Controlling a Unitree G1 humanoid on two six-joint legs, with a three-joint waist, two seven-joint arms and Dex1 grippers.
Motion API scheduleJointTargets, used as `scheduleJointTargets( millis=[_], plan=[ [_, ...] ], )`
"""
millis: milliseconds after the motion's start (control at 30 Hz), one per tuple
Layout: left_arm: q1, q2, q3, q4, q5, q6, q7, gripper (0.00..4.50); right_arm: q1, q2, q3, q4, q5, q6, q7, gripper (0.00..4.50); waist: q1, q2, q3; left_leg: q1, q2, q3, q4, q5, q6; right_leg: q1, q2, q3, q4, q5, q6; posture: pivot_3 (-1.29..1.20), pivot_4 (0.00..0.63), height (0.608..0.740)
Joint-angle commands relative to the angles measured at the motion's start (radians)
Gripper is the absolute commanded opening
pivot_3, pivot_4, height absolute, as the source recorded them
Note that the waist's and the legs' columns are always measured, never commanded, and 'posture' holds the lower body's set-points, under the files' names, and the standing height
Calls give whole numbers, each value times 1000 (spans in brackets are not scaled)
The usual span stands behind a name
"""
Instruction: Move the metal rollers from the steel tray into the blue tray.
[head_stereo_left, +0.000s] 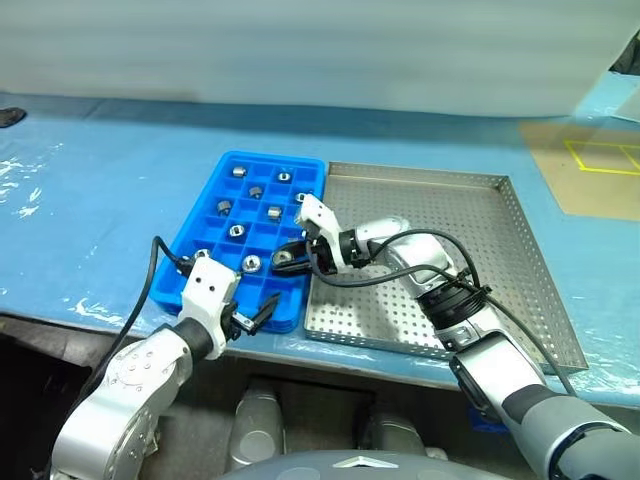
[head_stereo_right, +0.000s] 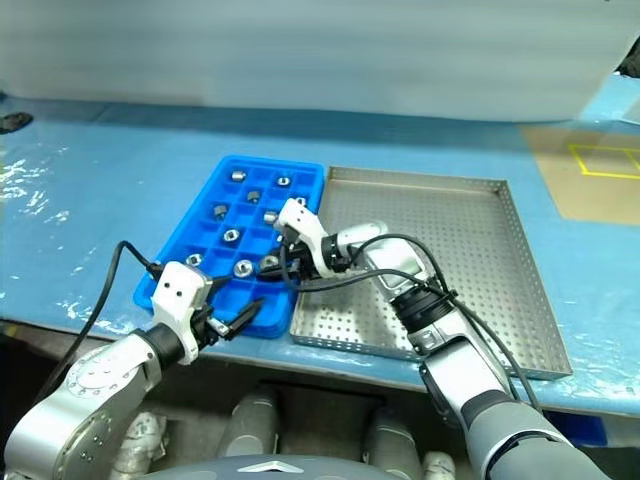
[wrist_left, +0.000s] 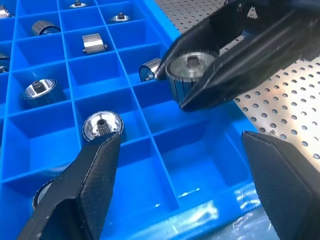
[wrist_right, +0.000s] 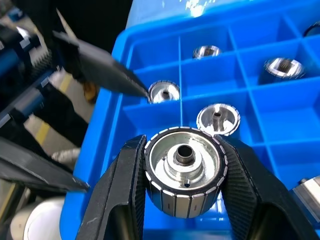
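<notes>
Next, my right gripper lets go of the roller in the blue tray's near corner compartment (head_stereo_left: 275, 291) (wrist_right: 155, 172), the one beside the steel tray.
The blue tray (head_stereo_left: 222, 178) lies on the table left of the steel tray (head_stereo_left: 480, 250), their sides touching. Several metal rollers (head_stereo_left: 237, 230) sit in separate compartments of the blue tray. My right gripper (head_stereo_left: 290, 260) reaches leftward from over the steel tray and is shut on one roller (wrist_right: 185, 172). It holds that roller above the near right compartments of the blue tray. My left gripper (head_stereo_left: 255, 315) is open with nothing in it, hovering at the blue tray's near edge. Its fingers (wrist_left: 95, 170) straddle the near compartments, just below the held roller (wrist_left: 192, 65).
Both trays rest on a table covered in blue sheeting (head_stereo_left: 100, 200), close to its front edge. Brown cardboard with yellow tape (head_stereo_left: 590, 170) lies at the far right. A small dark object (head_stereo_left: 10, 117) sits at the far left. Black cables hang off both wrists.
</notes>
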Motion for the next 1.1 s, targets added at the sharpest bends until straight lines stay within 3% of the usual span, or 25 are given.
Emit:
scheduleJointTargets(
  millis=[33, 300, 700, 1100],
  plan=[
    [-4, 20, 22, -51, -30, 11, -4, 4075, 13, -14, 27, -32, -7, 0, 25, 1639, 2, 0, 0, 0, 0, 0, 0, 0, 0, 0, 0, 0, 0, 0, 0, 383, 150, 740],
    [-24, 63, 25, -52, -105, 34, -38, 4075, 34, -52, 63, -66, -23, 28, 46, 1639, 9, 0, 0, 0, 0, 0, 0, 0, 0, 0, 0, 1, 0, -1, 2, 364, 150, 740],
    [-9, 99, 46, -48, -141, 23, -34, 4075, 22, 12, 80, -74, -32, 42, 14, 1639, 8, 0, 0, 0, 0, 0, -1, 0, 0, -1, 0, 1, 0, -1, 2, 368, 150, 740],
    [10, 110, 19, -40, -135, -5, -22, 4075, 30, 9, 116, -62, -63, 41, 10, 1639, 14, 0, 0, 3, -2, 0, -11, 1, -2, -1, 0, 2, -4, -2, 3, 372, 150, 740]
  ],
)
